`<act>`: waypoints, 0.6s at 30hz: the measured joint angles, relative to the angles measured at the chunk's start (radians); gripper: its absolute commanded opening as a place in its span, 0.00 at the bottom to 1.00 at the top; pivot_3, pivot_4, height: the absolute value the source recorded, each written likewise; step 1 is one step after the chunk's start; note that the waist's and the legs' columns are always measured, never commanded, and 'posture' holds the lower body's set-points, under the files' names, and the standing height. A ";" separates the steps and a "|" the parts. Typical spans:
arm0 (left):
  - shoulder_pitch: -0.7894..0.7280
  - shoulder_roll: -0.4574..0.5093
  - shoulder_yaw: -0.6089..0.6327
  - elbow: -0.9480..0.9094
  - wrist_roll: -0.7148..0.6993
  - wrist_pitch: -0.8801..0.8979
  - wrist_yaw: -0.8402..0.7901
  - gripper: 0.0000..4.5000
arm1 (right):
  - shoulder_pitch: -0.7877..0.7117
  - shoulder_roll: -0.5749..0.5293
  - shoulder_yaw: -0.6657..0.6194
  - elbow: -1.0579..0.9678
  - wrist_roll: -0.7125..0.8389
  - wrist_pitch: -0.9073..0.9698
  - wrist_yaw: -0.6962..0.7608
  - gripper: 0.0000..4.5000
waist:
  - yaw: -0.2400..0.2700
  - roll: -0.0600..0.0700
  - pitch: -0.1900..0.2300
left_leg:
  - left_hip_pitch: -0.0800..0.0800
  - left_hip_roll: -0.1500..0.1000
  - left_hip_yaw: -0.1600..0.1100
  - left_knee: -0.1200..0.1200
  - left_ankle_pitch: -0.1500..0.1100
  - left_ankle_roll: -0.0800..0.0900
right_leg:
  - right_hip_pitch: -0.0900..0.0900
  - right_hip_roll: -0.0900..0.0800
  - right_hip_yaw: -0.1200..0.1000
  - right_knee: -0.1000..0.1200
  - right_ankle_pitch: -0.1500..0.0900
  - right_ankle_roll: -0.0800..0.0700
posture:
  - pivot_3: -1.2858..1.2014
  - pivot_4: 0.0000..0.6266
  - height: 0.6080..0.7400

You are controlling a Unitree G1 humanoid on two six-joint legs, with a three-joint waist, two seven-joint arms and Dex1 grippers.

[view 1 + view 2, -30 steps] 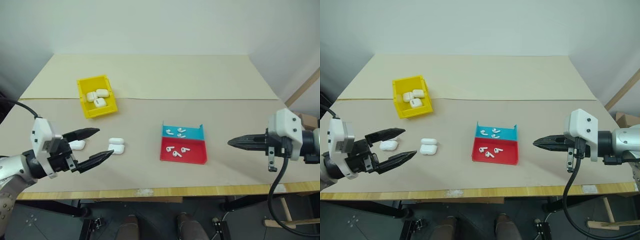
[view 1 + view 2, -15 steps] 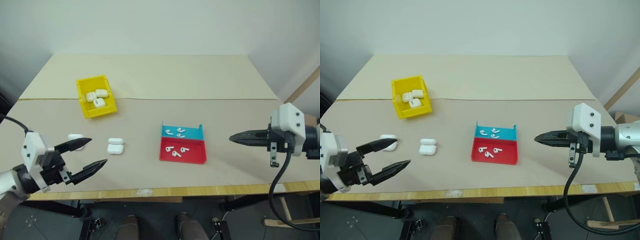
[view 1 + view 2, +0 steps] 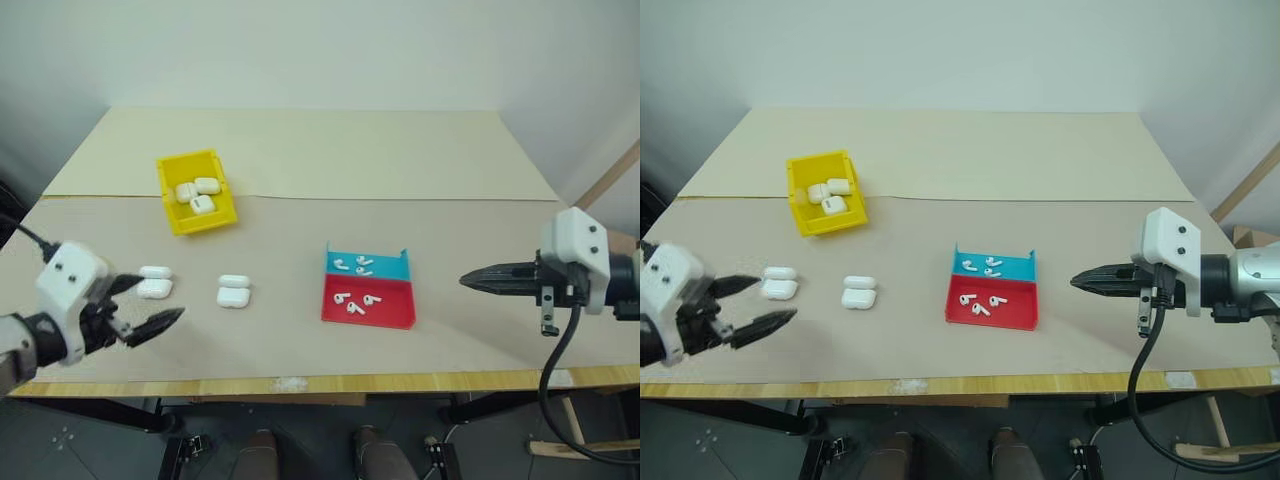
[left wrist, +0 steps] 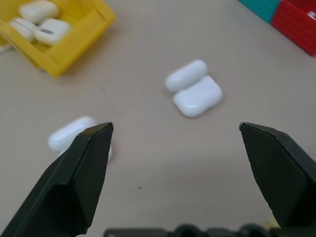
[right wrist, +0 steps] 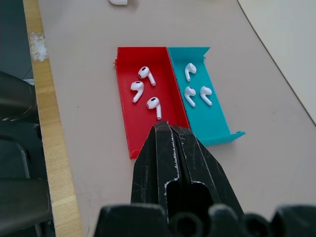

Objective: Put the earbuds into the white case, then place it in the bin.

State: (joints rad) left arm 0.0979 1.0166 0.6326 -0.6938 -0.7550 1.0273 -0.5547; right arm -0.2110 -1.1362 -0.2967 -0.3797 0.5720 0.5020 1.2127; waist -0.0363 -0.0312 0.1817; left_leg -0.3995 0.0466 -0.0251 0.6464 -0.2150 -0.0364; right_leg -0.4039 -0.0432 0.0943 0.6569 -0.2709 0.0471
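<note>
The robot's left gripper needs to next close on the bottom half (image 3: 233, 298) (image 4: 198, 97) of the white case nearer the red-and-blue tray, below the case's open lid.
Several earbuds (image 3: 355, 302) lie in a flat red-and-blue tray (image 3: 392, 303) at the table's centre; the right wrist view shows three earbuds (image 5: 143, 86) in the red half and three in the blue half. Two white cases lie open on the table: one (image 3: 233, 291) left of the tray, another (image 3: 155, 282) further left. The yellow bin (image 3: 205, 221) at the back left holds three closed cases. My left gripper (image 3: 160, 297) is open and empty beside the leftmost case, which its upper finger partly hides. My right gripper (image 3: 464, 280) is shut and empty, right of the tray.
The wooden front edge of the table (image 3: 400, 380) runs just below both grippers. A seam in the beige table cover (image 3: 400, 197) crosses behind the bin. Bare tabletop lies between the cases and the tray.
My left gripper has drawn back to the left, off the cases, and turned, still open. The right gripper has stayed in place.
</note>
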 measured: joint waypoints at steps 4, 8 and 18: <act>-0.303 -0.101 -0.102 -0.057 -0.130 0.268 0.247 0.99 | -0.003 0.002 0.006 -0.015 0.001 0.024 -0.026 0.00 | -0.001 -0.002 0.000 | 0.000 0.000 -0.001 0.001 0.000 0.000 | 0.001 0.000 0.000 0.002 0.001 -0.001 | 0.52 0.24 1.00; -0.553 -0.159 -0.217 -0.058 -0.232 0.523 0.388 0.99 | -0.007 0.002 0.003 -0.033 0.006 0.043 -0.037 0.00 | -0.004 -0.003 -0.001 | 0.000 -0.001 -0.002 0.001 0.000 0.000 | 0.000 0.000 0.000 0.002 0.001 -0.001 | 0.52 0.24 1.00; -0.754 0.085 -0.616 0.370 -0.975 0.440 1.078 0.99 | 0.029 -0.005 -0.020 -0.086 0.040 0.113 -0.057 0.00 | -0.007 -0.004 0.000 | 0.000 -0.001 -0.002 0.001 0.000 0.000 | -0.001 -0.001 0.001 0.004 0.001 -0.001 | 0.52 0.24 1.00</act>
State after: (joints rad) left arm -0.6565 1.1018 0.0167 -0.3238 -1.7304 1.4677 0.5230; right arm -0.1823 -1.1415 -0.3163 -0.4657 0.6119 0.6147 1.1556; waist -0.0429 -0.0353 0.1815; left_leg -0.3997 0.0455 -0.0270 0.6473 -0.2153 -0.0367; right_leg -0.4044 -0.0444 0.0954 0.6608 -0.2699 0.0463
